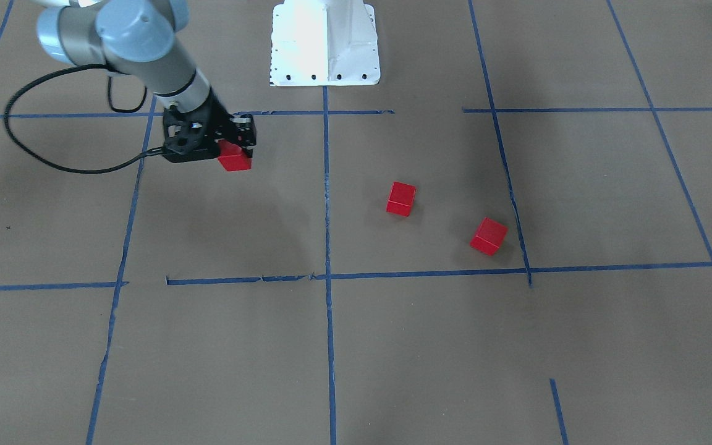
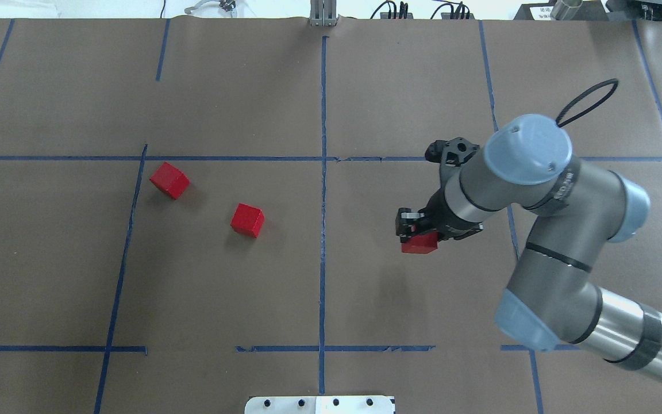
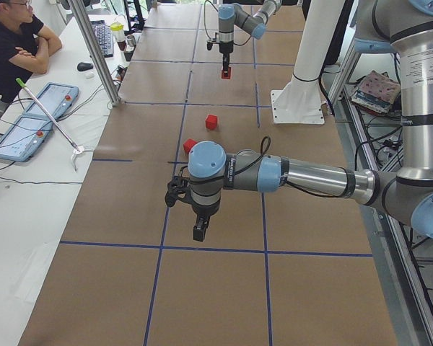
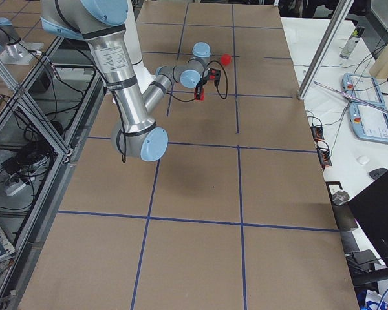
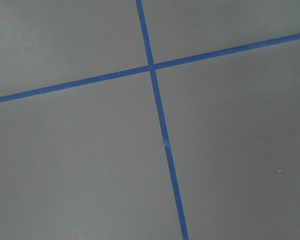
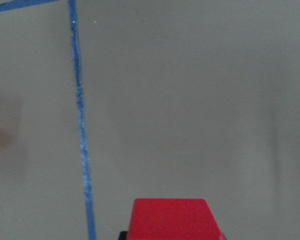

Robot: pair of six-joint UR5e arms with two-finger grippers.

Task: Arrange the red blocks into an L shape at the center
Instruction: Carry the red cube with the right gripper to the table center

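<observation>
My right gripper has the red block to put down. Next, I set it on the vertical blue tape line [image 1: 327, 171] [image 6: 88, 187], next to the middle red block.
My right gripper [image 2: 417, 237] is shut on a red block [image 2: 420, 244] and holds it well above the paper in the right half of the center [image 2: 365, 287], right of the vertical blue tape line [image 2: 323, 230]. The held block shows in the front view [image 1: 235, 162] and low in the right wrist view [image 6: 172, 219]. Two other red blocks lie in the center's left half, one near the middle [image 2: 247, 220] and one by the far left corner [image 2: 169, 180]. My left gripper [image 3: 200, 232] hangs over an outer cell away from the blocks; I cannot tell if it is open.
The white robot base [image 1: 325, 43] stands at the table's near edge. A black cable [image 1: 22, 142] loops off the right wrist. An operator [image 3: 14, 43] sits beside the table's far side. The left wrist view shows only brown paper and crossing tape [image 5: 151, 67].
</observation>
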